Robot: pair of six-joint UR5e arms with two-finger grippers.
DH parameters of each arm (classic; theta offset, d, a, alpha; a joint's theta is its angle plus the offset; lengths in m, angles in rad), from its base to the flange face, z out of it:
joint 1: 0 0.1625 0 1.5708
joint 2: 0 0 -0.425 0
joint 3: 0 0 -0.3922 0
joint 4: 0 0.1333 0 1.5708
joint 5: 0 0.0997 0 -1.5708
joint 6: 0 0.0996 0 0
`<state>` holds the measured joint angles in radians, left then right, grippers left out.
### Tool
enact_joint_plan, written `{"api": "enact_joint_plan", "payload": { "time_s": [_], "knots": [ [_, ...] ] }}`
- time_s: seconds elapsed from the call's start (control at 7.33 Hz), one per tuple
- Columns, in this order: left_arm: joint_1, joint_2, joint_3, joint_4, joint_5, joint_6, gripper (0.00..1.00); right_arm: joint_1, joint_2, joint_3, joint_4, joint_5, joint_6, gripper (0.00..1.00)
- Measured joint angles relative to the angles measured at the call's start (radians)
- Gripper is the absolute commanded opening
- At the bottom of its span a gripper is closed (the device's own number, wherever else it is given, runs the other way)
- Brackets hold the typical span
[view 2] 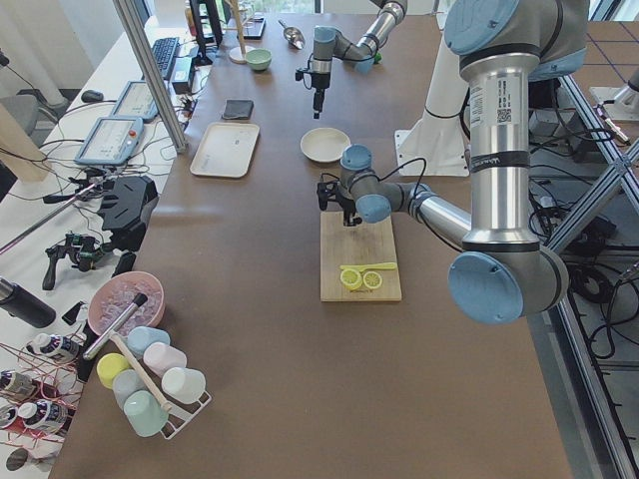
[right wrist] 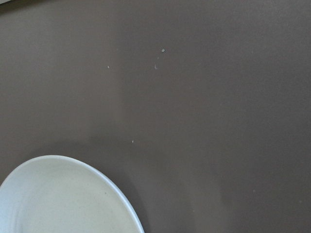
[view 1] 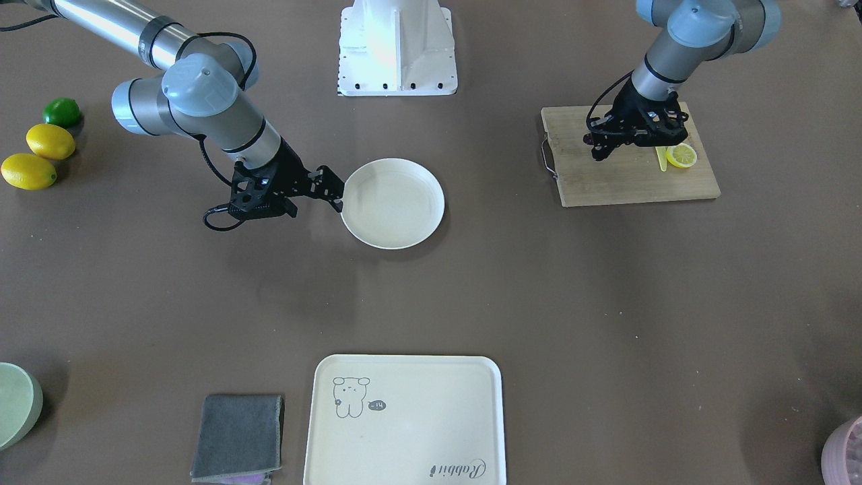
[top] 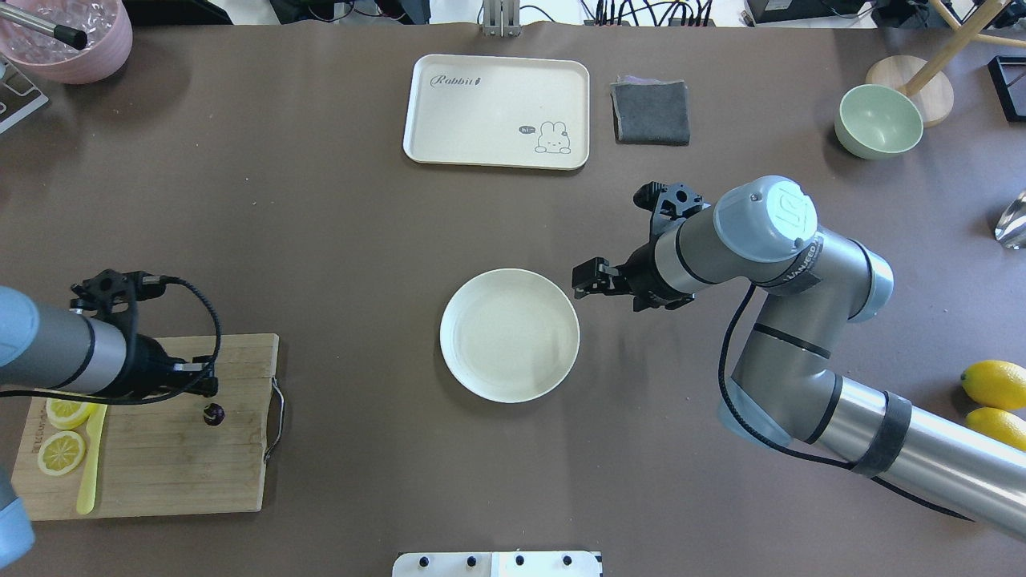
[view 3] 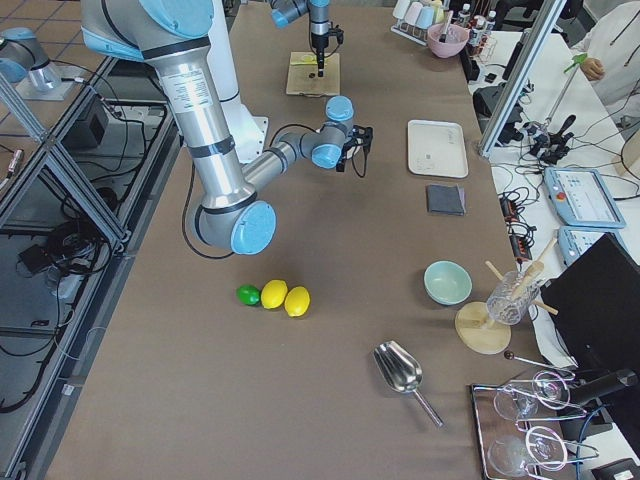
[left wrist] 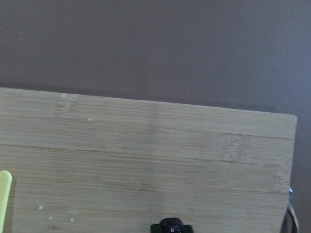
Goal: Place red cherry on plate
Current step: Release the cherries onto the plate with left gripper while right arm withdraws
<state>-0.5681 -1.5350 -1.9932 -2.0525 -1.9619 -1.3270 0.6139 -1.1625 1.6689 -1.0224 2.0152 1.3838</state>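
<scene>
My left gripper needs to let go of the red cherry on the cream plate, just off its middle (view 1: 410,213) toward the cutting board. The cherry is now at the cutting board.
The red cherry (top: 213,414) is a tiny dark red-purple fruit over the right part of the wooden cutting board (top: 160,473). My left gripper (top: 210,391) points down over it. In the left wrist view the red cherry (left wrist: 171,225) shows at the bottom edge, with black fingertips tight on both sides, so the gripper is shut on it. The cherry is held clear above the board. The round cream plate (view 1: 394,202) sits mid-table with nothing on it. My right gripper (view 1: 331,194) hovers open beside the plate's rim (top: 571,308).
Lemon slices (top: 62,453) and a yellow knife (top: 86,461) lie on the board's left end. A rabbit tray (view 1: 404,421) and a grey cloth (view 1: 237,436) are at the far side. Whole lemons (view 1: 40,155) and a lime (view 1: 62,111) lie beyond my right arm. A green bowl (top: 878,120) stands at the far right.
</scene>
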Motion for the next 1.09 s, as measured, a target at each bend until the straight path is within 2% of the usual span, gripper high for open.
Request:
{"api": "enact_joint_plan", "payload": {
  "time_s": [0.27, 0.41, 0.55, 0.68, 0.95, 1.09],
  "knots": [
    [-0.001, -0.302, 0.059, 0.233, 0.002, -0.044, 0.00, 0.061, -0.047, 0.036, -0.001, 0.034, -0.013, 1.00],
    [0.004, -0.464, 0.123, 0.324, 0.003, -0.100, 0.00, 0.103, -0.070, 0.052, -0.002, 0.066, -0.030, 1.00],
    [0.013, -0.578, 0.186, 0.363, 0.004, -0.132, 0.00, 0.152, -0.106, 0.063, -0.002, 0.110, -0.082, 1.00],
    [0.023, -0.657, 0.249, 0.362, 0.005, -0.144, 0.00, 0.203, -0.160, 0.070, -0.001, 0.154, -0.178, 1.00],
    [0.045, -0.762, 0.428, 0.236, 0.007, -0.165, 0.00, 0.276, -0.250, 0.076, 0.002, 0.215, -0.335, 1.00],
    [0.054, -0.785, 0.488, 0.170, 0.007, -0.182, 0.70, 0.303, -0.277, 0.078, 0.004, 0.237, -0.374, 1.00]
  ]
}}
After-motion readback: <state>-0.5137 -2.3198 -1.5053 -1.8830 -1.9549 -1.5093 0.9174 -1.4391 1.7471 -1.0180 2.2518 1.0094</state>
